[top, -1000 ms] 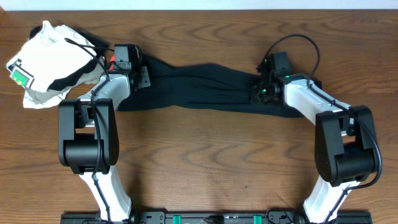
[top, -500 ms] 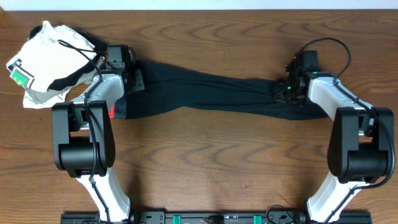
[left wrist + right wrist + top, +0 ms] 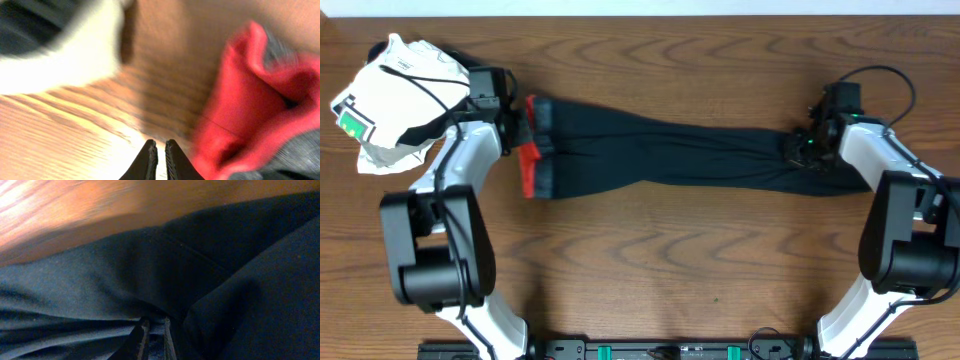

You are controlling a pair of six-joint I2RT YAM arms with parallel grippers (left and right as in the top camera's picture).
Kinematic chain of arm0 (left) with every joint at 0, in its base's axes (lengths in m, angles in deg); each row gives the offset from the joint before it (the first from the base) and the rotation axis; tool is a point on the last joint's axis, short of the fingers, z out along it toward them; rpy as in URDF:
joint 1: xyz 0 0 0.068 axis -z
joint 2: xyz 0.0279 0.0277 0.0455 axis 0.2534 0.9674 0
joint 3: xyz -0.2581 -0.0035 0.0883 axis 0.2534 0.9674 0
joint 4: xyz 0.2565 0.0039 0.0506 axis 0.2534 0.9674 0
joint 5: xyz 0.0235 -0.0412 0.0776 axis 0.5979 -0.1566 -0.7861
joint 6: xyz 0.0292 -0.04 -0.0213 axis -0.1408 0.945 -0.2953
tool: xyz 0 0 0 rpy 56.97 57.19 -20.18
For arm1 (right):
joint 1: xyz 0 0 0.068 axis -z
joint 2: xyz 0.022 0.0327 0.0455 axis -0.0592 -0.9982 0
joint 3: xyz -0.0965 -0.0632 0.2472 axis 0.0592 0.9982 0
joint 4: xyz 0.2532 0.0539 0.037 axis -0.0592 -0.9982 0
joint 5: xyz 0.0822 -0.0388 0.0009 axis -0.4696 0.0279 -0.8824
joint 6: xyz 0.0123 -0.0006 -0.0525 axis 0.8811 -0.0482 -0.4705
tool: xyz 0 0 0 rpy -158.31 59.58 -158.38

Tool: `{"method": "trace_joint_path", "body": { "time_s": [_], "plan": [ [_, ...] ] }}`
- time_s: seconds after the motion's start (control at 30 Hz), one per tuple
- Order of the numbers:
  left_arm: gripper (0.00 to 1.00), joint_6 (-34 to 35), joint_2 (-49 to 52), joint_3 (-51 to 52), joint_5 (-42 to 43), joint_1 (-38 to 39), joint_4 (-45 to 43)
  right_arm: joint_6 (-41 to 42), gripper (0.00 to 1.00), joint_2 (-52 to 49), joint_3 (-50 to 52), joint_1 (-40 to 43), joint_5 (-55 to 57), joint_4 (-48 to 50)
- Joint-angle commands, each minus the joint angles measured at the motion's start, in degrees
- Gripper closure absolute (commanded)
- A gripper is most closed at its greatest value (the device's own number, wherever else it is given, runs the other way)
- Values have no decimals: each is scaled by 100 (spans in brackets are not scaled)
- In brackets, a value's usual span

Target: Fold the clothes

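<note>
My right gripper is pinching a fold of the clothes, and the hem trails beyond it. So it should open and take the clothes by the hem [image 3: 863,182].
The clothes [image 3: 670,160], a black garment, lie stretched in a long band across the table. Their grey waistband edged in red-orange [image 3: 530,165] is at the left end. My left gripper [image 3: 517,125] sits at the waistband's upper corner. In the left wrist view its jaws [image 3: 160,147] are shut with only wood between them, and the red edge [image 3: 245,105] bunches just to their right. My right gripper [image 3: 798,152] is at the right end. In the right wrist view its jaws [image 3: 154,325] are shut on a fold of the black fabric [image 3: 150,270].
A white garment [image 3: 390,95] with a green tag [image 3: 353,123] is heaped at the far left corner, close behind my left gripper, and shows blurred in the left wrist view [image 3: 60,55]. Bare wood lies in front of the clothes.
My right gripper has pulled its end of the clothes to the right, stretching them out. My left gripper has moved left, and the red edge of the waistband has come into view.
</note>
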Motion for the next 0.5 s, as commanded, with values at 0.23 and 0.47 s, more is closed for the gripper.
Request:
{"method": "trace_joint_path", "body": {
  "time_s": [0.23,0.47],
  "plan": [
    [88,-48,-286,15,-177,-66,15,-111,88,-232,-131,538,809,-527],
    [75,-48,-455,15,-133,-66,28,-107,92,-199,-1180,592,988,-1703]
  ]
}}
